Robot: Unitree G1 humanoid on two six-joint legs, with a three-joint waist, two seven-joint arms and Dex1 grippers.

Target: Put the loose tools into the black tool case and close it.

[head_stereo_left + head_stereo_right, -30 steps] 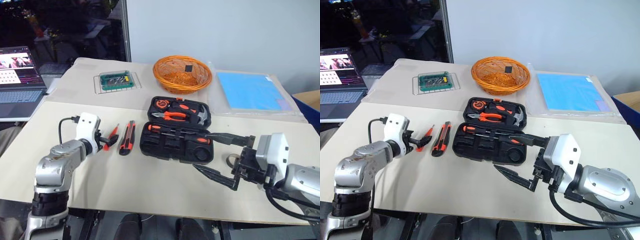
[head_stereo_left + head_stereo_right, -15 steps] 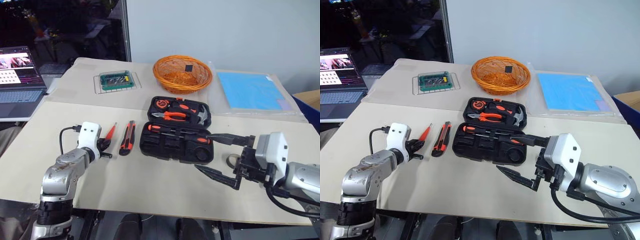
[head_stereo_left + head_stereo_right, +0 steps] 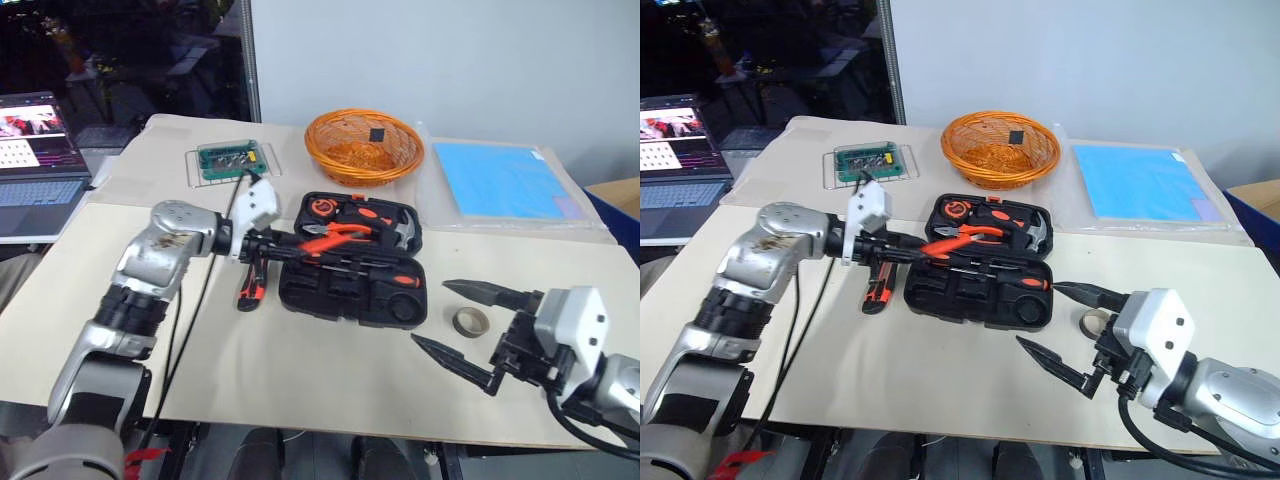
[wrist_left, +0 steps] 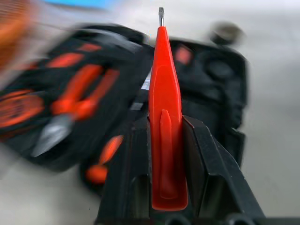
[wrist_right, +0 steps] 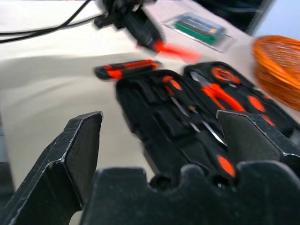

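Note:
Next, the left gripper releases the slim all-orange screwdriver beside the black-and-orange screwdrivers in the case's near half (image 3: 333,276).
My left gripper (image 3: 287,243) is shut on the slim all-orange screwdriver (image 4: 165,93) and holds it in the air over the open black tool case (image 3: 330,293), blade pointing right across it. Two black-and-orange screwdrivers (image 3: 362,268) lie in the case's near half. The orange-black utility knife (image 3: 250,287) lies on the table left of the case, partly behind my left gripper. The tan tape roll (image 3: 468,321) sits on the table right of the case. My right gripper (image 3: 431,315) hangs open and empty just in front of the roll.
Orange-handled pliers (image 3: 340,231) and a hammer (image 3: 400,232) sit in the case's lid half. Behind the case are an orange woven basket (image 3: 364,148), a green box in a clear tray (image 3: 232,160) and a blue sheet (image 3: 503,181). A laptop (image 3: 38,150) stands far left.
My left gripper shut on the orange screwdriver, lifted it off the table and swung it right over the case. My right gripper drew back slightly to the right, uncovering the tape roll.

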